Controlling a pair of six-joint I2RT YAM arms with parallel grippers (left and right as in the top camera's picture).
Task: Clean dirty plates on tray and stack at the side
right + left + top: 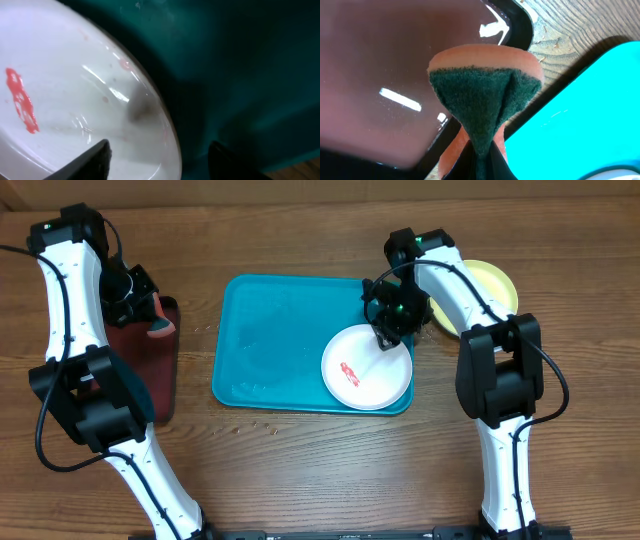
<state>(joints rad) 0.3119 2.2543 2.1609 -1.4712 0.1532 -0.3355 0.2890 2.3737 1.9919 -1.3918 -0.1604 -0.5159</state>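
Observation:
The white plate sits in the turquoise tray's near corner; my right gripper should grab its far rim (164, 109) and move it toward the middle before scrubbing.
One dirty plate, white (365, 370) with a red smear (350, 372), lies in the right front corner of the turquoise tray (270, 330). My right gripper (388, 335) is at its far rim. In the right wrist view it is open (160, 147), one finger over the white plate (60, 75) and the other over the tray (240, 60), the rim between them untouched. A yellow-green plate (495, 280) lies on the table right of the tray, partly behind the right arm. My left gripper (482, 160) is shut on an orange and green sponge (485, 95).
A dark red, black-rimmed tray (168, 380) sits left of the turquoise tray; the left gripper (150, 315) hovers over its far end with the sponge (160, 330). Wooden table shows in front of both trays.

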